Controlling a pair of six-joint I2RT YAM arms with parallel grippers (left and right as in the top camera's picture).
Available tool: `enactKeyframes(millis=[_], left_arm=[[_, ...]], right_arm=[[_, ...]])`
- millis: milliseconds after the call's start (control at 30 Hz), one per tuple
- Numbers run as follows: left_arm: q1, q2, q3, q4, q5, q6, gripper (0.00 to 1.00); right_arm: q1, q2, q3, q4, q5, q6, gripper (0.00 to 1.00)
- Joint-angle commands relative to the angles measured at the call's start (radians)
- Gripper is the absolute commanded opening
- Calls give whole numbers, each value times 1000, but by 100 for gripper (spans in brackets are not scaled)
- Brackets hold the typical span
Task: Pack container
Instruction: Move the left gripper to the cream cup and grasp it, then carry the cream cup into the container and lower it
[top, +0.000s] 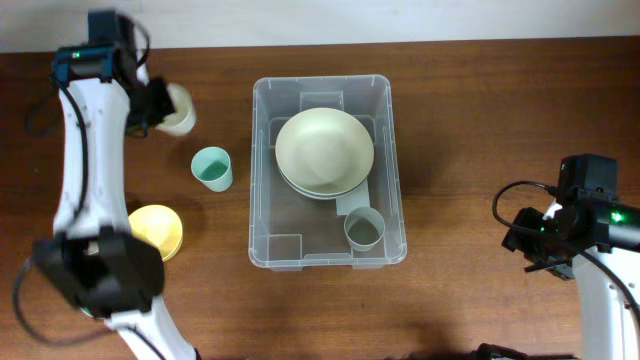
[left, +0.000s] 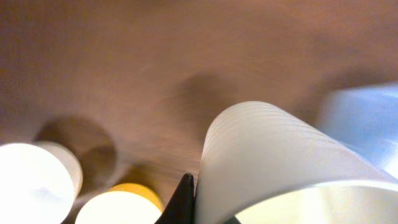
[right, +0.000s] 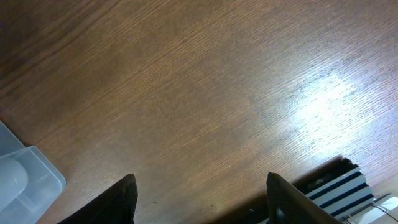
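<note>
The robot's left gripper should release the cream cup inside the grey-green cup (top: 365, 227) in the container.
The container (top: 300, 215), a large clear plastic bin, stands mid-table. It holds stacked pale green bowls (top: 324, 152) and a grey-green cup (top: 364, 229). My left gripper (top: 158, 105) is at the far left, shut on the wall of a cream cup (top: 180, 108). In the left wrist view that cup (left: 273, 162) fills the frame beside one black finger (left: 183, 202), with the container a blurred blue shape (left: 367, 118) at the right. My right gripper (top: 540, 245) is open and empty over bare table at the right (right: 199, 199). A container corner (right: 25, 180) shows at the left of the right wrist view.
A teal cup (top: 212, 169) stands upright left of the container. A yellow bowl (top: 155, 232) sits at the front left, partly under my left arm; it also shows in the left wrist view (left: 118, 205). A striped object (right: 336, 183) lies at the table edge.
</note>
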Motion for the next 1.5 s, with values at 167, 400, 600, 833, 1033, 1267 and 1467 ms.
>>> enactKeyframes(millis=[167, 400, 600, 833, 1033, 1267, 1467], left_arm=[[-413, -195, 37, -88, 39, 182, 0], [-691, -154, -38, -101, 88, 208, 0], [-811, -102, -116, -95, 89, 207, 0], [-898, -36, -164, -90, 89, 207, 0], [-915, -15, -184, -90, 88, 207, 1], [-911, -15, -184, -64, 37, 207, 1], [-908, -15, -184, -43, 27, 207, 1]], right_arm=[[-3, 0, -3, 0, -2, -3, 62], [-3, 0, -3, 0, -2, -3, 62], [-3, 0, -3, 0, -2, -3, 62], [-3, 0, -3, -1, -2, -3, 62], [-3, 0, -3, -1, -2, -3, 62], [-3, 0, -3, -1, -2, -3, 62], [-3, 0, -3, -1, -2, -10, 62]])
